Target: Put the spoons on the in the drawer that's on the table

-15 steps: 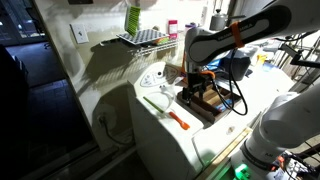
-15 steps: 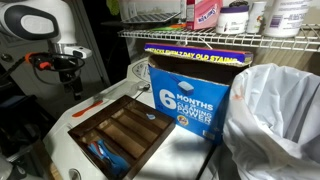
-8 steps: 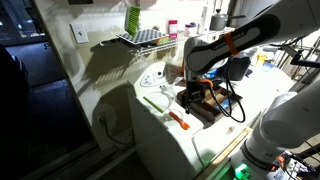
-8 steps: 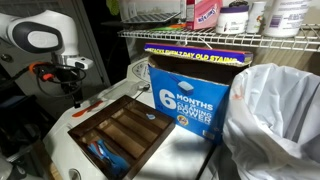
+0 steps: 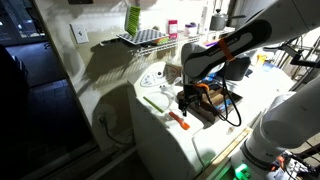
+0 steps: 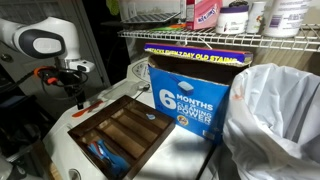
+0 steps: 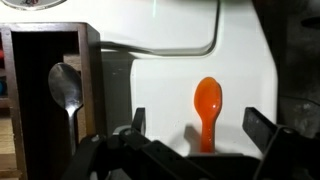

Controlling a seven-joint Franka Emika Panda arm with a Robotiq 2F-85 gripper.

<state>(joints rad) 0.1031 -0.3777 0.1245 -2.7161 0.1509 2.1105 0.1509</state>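
Observation:
My gripper should take hold of the upper handle of the orange spoon (image 5: 176, 118) (image 7: 207, 140), just below its bowl, so that I can lift it toward the drawer.
An orange spoon (image 7: 207, 108) lies on the white table (image 7: 160, 90), bowl pointing away. My gripper (image 7: 200, 128) hangs open just above its handle, one finger (image 7: 138, 120) on each side and clear of it. In both exterior views the gripper (image 5: 185, 103) (image 6: 80, 92) hovers over the orange spoon (image 5: 178, 120) (image 6: 88, 105) beside the brown wooden drawer (image 5: 210, 110) (image 6: 152, 140). A metal spoon (image 7: 66, 90) lies in a compartment of the drawer (image 7: 90, 60). The spoon's handle end is hidden under my gripper in the wrist view.
A long pale green-white utensil (image 5: 155, 102) lies on the table (image 5: 160, 140) past the orange spoon. A blue box (image 6: 190, 90) and a white bag (image 6: 275, 120) stand beside the drawer. A wire shelf (image 5: 140, 37) hangs above. A black cable (image 7: 190, 50) hangs from the arm.
The arm has come down over the orange spoon. The jaws stayed open; the spoons have not moved.

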